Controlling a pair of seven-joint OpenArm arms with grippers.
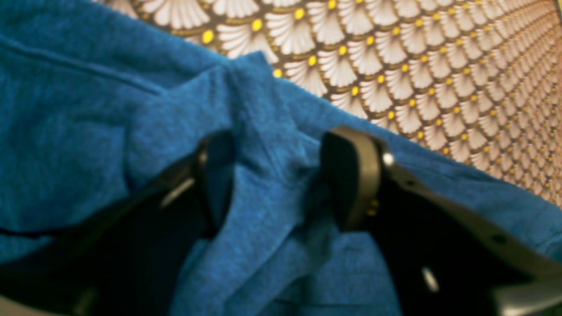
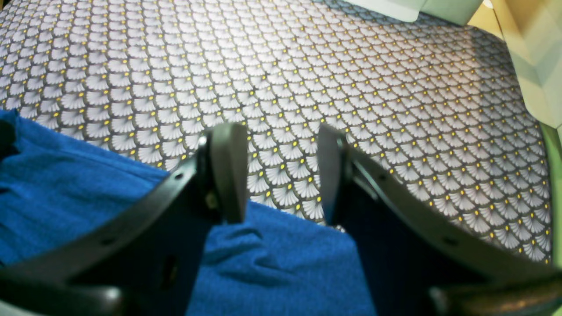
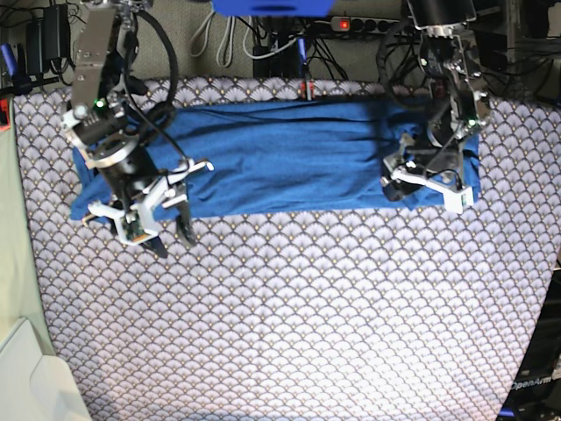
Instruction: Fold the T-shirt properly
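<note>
The folded-back flap of the T-shirt is bunched up short of the T-shirt's end, so my left gripper should pinch the flap's loose edge (image 1: 279, 123) and pull it out toward that end.
The blue T-shirt (image 3: 280, 158) lies as a long band across the far part of the table. My left gripper (image 3: 392, 184) is at the shirt's right end. In the left wrist view the left gripper (image 1: 283, 175) is open, and a raised ridge of the shirt (image 1: 66, 131) is bunched between its fingers. My right gripper (image 3: 173, 242) is at the shirt's near left edge. In the right wrist view the right gripper (image 2: 279, 171) is open and empty, just above the shirt's (image 2: 52, 188) edge, with its tips over the tablecloth.
A fan-patterned tablecloth (image 3: 307, 307) covers the table. A pale box (image 3: 26, 377) sits at the near left corner and also shows in the right wrist view (image 2: 527, 44). Cables and a power strip (image 3: 351, 24) lie behind the far edge.
</note>
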